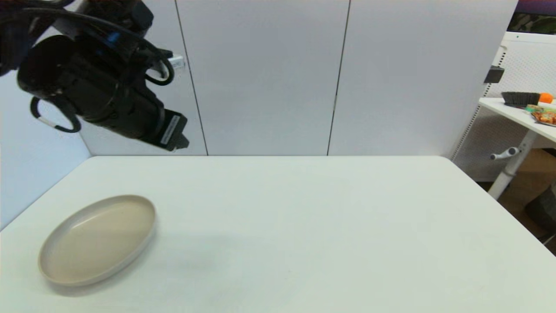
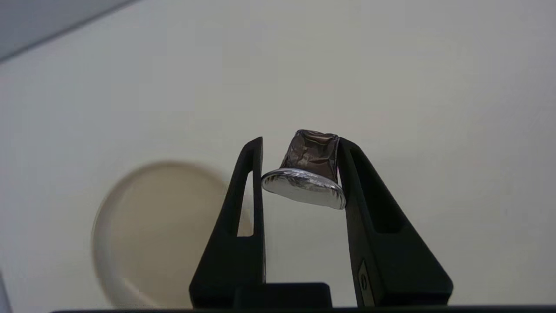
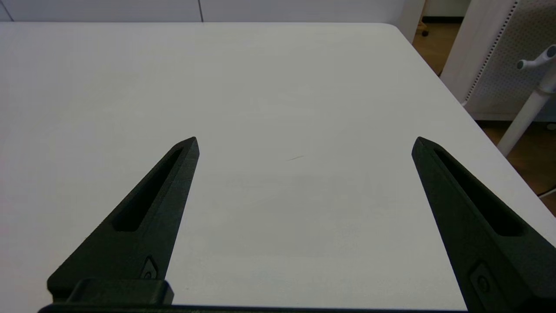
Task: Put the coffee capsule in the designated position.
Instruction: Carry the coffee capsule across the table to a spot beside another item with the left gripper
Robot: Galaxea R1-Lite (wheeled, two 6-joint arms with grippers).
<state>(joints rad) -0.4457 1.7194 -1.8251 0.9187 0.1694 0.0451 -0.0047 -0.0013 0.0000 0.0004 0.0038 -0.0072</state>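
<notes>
The robot's left gripper needs to release the coffee capsule on the bare white table [image 1: 181,245] [image 2: 294,214] beside the beige round plate. The capsule is still high above the table.
The coffee capsule [image 2: 310,167], dark crumpled body with a silver foil face, hangs tilted between the two black fingers of my left gripper [image 2: 300,141], which is shut on it high above the table. A beige round plate [image 2: 165,226] lies below and to one side of the capsule. From the head camera the left arm [image 1: 108,95] is raised at the upper left, above and behind the plate [image 1: 97,239]; the capsule is hidden there. My right gripper [image 3: 305,139] is open over bare table, holding nothing.
The white table [image 1: 304,226] spreads to the right of the plate. White wall panels stand behind it. A second white table [image 1: 521,117] with small items stands off to the far right.
</notes>
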